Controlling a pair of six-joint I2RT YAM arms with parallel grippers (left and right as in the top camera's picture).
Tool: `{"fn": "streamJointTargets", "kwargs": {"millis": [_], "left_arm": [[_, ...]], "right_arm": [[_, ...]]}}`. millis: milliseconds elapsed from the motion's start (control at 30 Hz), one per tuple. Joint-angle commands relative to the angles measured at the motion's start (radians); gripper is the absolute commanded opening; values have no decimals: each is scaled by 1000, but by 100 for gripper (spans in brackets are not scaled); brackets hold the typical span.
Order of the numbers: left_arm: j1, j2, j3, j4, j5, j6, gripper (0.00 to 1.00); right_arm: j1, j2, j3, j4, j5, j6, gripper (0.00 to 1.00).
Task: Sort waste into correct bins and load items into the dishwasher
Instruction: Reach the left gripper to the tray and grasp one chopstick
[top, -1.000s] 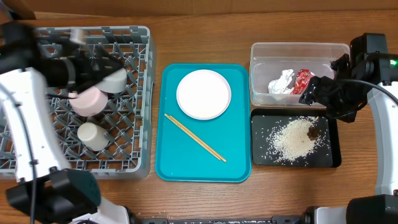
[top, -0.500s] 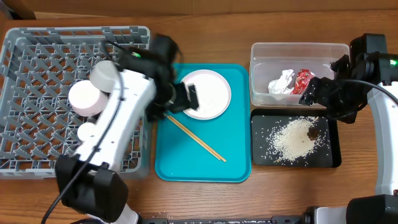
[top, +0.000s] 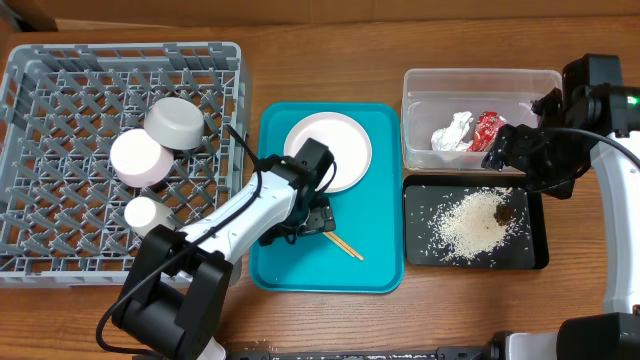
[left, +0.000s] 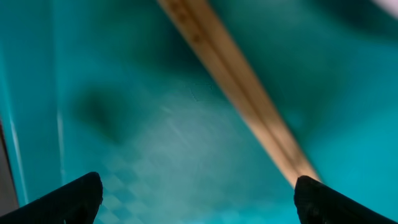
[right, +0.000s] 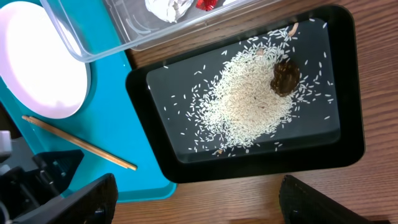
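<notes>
The wooden chopsticks lie tight together and slant toward one finger of the robot's left gripper, so it should separate them and take a single chopstick (left: 240, 104) to the rack first.
My left gripper (top: 308, 216) is open and low over the teal tray, straddling the wooden chopsticks (top: 346, 246). In the left wrist view the chopsticks (left: 236, 81) run diagonally between the open jaws (left: 196, 200), ungripped. The white plate (top: 340, 152) lies on the tray behind it. The grey bowl (top: 175, 122), pink bowl (top: 138, 157) and white cup (top: 145, 213) sit in the grey dish rack (top: 60, 80). My right gripper (top: 520, 152) is open and empty above the bins. The clear tub (top: 480, 75) holds the tissue (top: 452, 133) and red wrapper (top: 487, 127). The black tray (right: 161, 74) holds the rice (right: 249, 99) and brown scrap (right: 286, 78).
The teal tray (top: 385, 270) lies between the rack and the bins. My left arm crosses its left edge and part of the plate. Bare wooden table (right: 280, 199) lies in front of the black tray.
My left arm has swung from the dish rack across to the teal tray and come down over the chopsticks. The right arm has not moved.
</notes>
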Motion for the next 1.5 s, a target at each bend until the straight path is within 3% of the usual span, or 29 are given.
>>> {"fn": "streamJointTargets", "kwargs": {"millis": [0, 167, 400, 633, 800, 1133, 1233, 1367, 1467], "left_arm": [[-1, -3, -53, 15, -104, -20, 100], [-1, -3, -64, 26, -79, -21, 100], [0, -5, -47, 119, 211, 69, 97], [19, -4, -43, 131, 198, 70, 97], [9, -2, -44, 136, 44, 27, 97], [7, 68, -47, 98, 26, 27, 96], [7, 77, -47, 74, 31, 27, 87], [18, 76, -46, 65, 31, 27, 55], [31, 76, -46, 62, 35, 27, 53]], "right_arm": [[3, -8, 24, -4, 6, -5, 85], [3, -8, 24, -4, 6, -5, 85], [3, -8, 24, -4, 6, -5, 85], [3, -8, 24, -3, 6, -5, 85], [3, -8, 24, -3, 6, -5, 85], [3, -8, 24, -4, 6, -5, 85], [3, -8, 24, -5, 6, -5, 85], [3, -8, 24, -5, 6, -5, 85], [3, -8, 24, -5, 6, -5, 85]]}}
